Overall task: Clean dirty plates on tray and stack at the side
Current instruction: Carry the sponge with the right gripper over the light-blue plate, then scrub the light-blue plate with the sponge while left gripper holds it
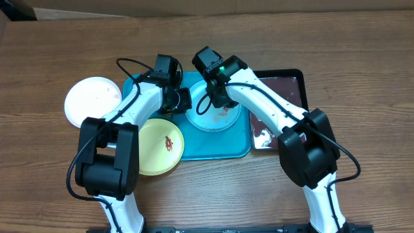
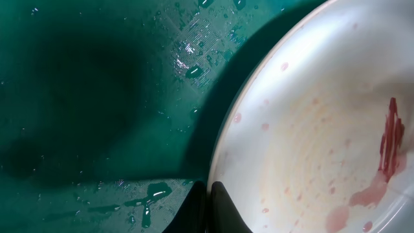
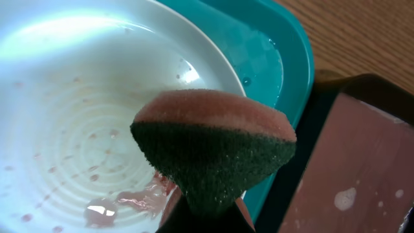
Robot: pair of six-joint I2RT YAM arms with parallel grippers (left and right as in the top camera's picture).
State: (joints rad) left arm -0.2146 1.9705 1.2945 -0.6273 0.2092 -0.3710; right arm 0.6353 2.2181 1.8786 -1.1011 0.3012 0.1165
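Observation:
My right gripper has the green and pink sponge. I should put it down in the far half of the black tray [image 1: 279, 101].
The light blue plate [image 1: 223, 118] lies on the turquoise tray [image 1: 217, 147], its bowl speckled with reddish drops and a red smear [image 2: 389, 139]. My left gripper [image 1: 184, 100] [image 2: 210, 202] is shut on this plate's [image 2: 310, 129] left rim, one finger [image 2: 228, 210] inside and one outside. My right gripper [image 1: 217, 97] [image 3: 207, 208] is shut on a green and pink sponge [image 3: 213, 145] held just above the plate [image 3: 65, 116], near a reddish puddle [image 3: 139, 197]. A yellow-green plate [image 1: 160, 145] with a smear overlaps the tray's left edge. A white plate [image 1: 94, 100] rests on the table at the left.
A narrow black-rimmed tray [image 1: 279, 110] [image 3: 362, 162] with a wet reddish-brown floor stands against the turquoise tray's right side. The tray floor [image 2: 97, 97] is wet with droplets. Wooden table [image 1: 362, 58] surrounds everything.

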